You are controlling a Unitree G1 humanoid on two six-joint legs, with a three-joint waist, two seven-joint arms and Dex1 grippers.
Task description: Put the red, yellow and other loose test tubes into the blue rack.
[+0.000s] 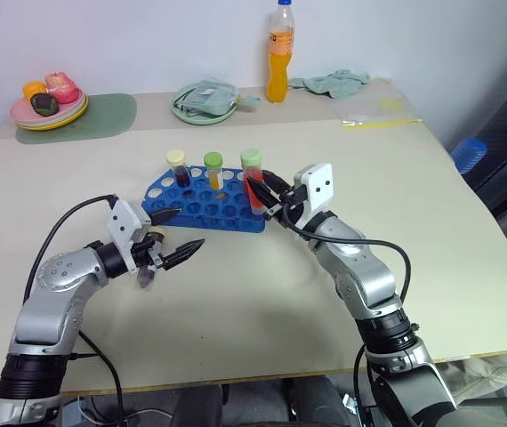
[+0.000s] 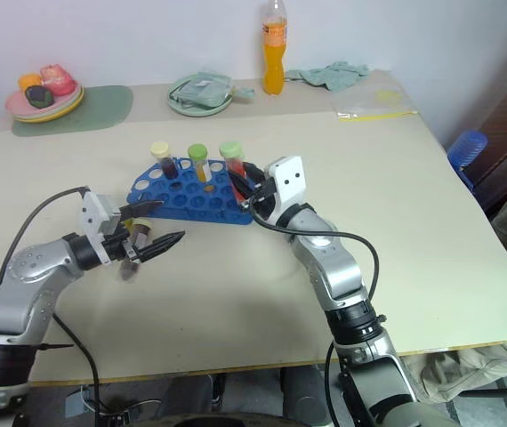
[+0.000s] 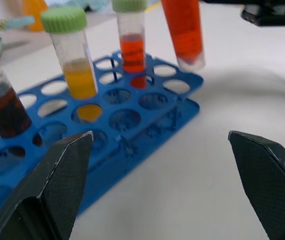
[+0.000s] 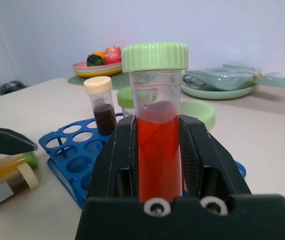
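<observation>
My right gripper is going to put the red tube down for me in the blue rack's front-row hole [image 1: 246, 216] that is farthest from my left gripper.
The blue rack [image 1: 202, 201] stands mid-table. In the left wrist view it holds a dark tube [image 3: 5, 107], a yellow tube [image 3: 77, 70] and a red tube [image 3: 132, 47]. My right gripper [image 1: 259, 194] is shut on another red tube [image 4: 157, 150] with a light green cap, upright, its tip just over the rack's right end. My left gripper [image 1: 189, 228] is open and level in front of the rack's left end, nothing between its fingers. Below it, loose tubes [image 1: 147, 271] lie on the table, one of them yellow [image 4: 2, 172].
Along the table's back stand an orange drink bottle [image 1: 278, 53], a green plate [image 1: 204, 100], a plate of toy food [image 1: 49, 104] on a green mat [image 1: 107, 114], a cloth [image 1: 332, 83] and a plastic bag [image 1: 380, 111]. A blue object [image 1: 469, 153] sits beyond the right edge.
</observation>
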